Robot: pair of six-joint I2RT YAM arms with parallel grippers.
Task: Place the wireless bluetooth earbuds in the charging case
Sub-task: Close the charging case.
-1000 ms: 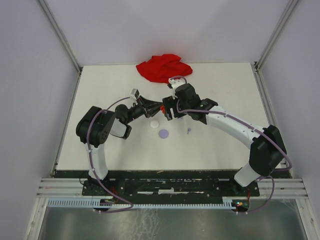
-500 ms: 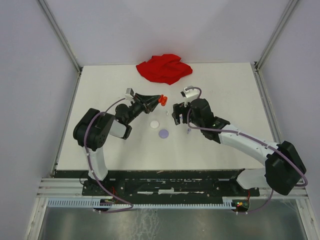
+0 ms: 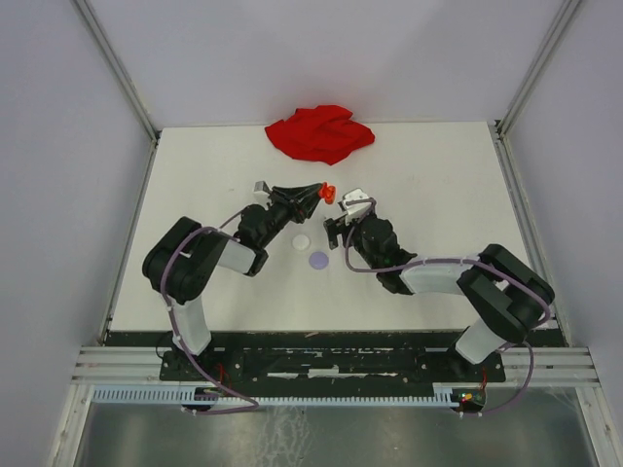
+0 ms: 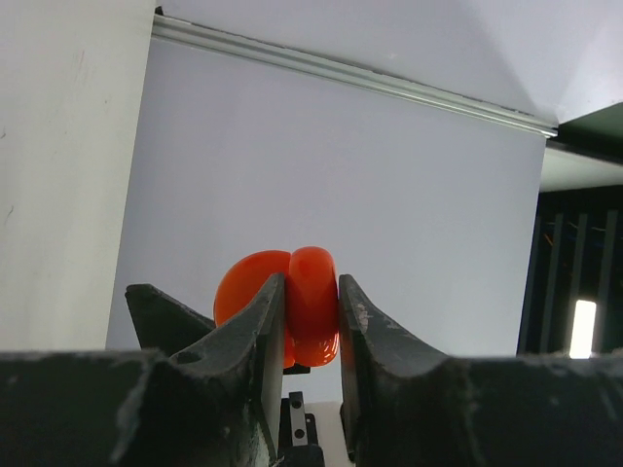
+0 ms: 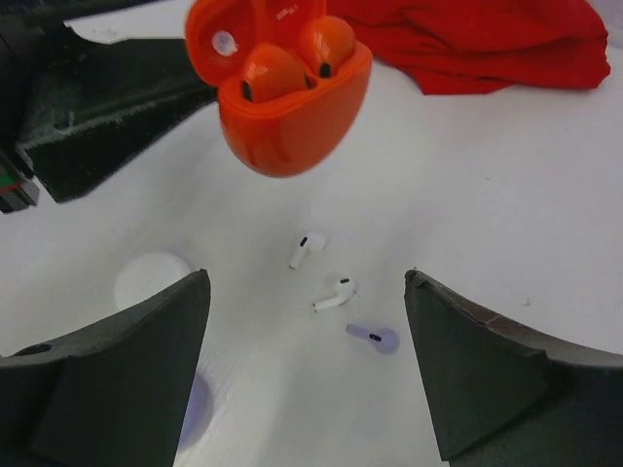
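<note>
Next, my left gripper sets the orange-red charging case down just beyond the white disc (image 3: 298, 217), toward the red cloth.
My left gripper (image 3: 313, 194) (image 4: 310, 288) is shut on an orange-red charging case (image 3: 328, 193) (image 4: 313, 321) and holds it in the air with its lid open. In the right wrist view the case (image 5: 292, 126) has two red earbuds (image 5: 277, 76) seated in it. My right gripper (image 3: 338, 232) (image 5: 306, 277) is open and empty, low over the table just in front of the case. Between its fingers lie two white earbuds (image 5: 308, 248) (image 5: 336, 294) and one lavender earbud (image 5: 374, 338).
A white disc (image 3: 302, 241) (image 5: 151, 282) and a lavender disc (image 3: 318, 260) (image 5: 195, 409) lie left of the right gripper. A crumpled red cloth (image 3: 319, 132) (image 5: 487, 39) lies at the table's far edge. The enclosure walls stand on three sides.
My right gripper has drawn away from the case, swung out right, then come back low by the loose earbuds. My left gripper has carried the case a little right and farther back.
</note>
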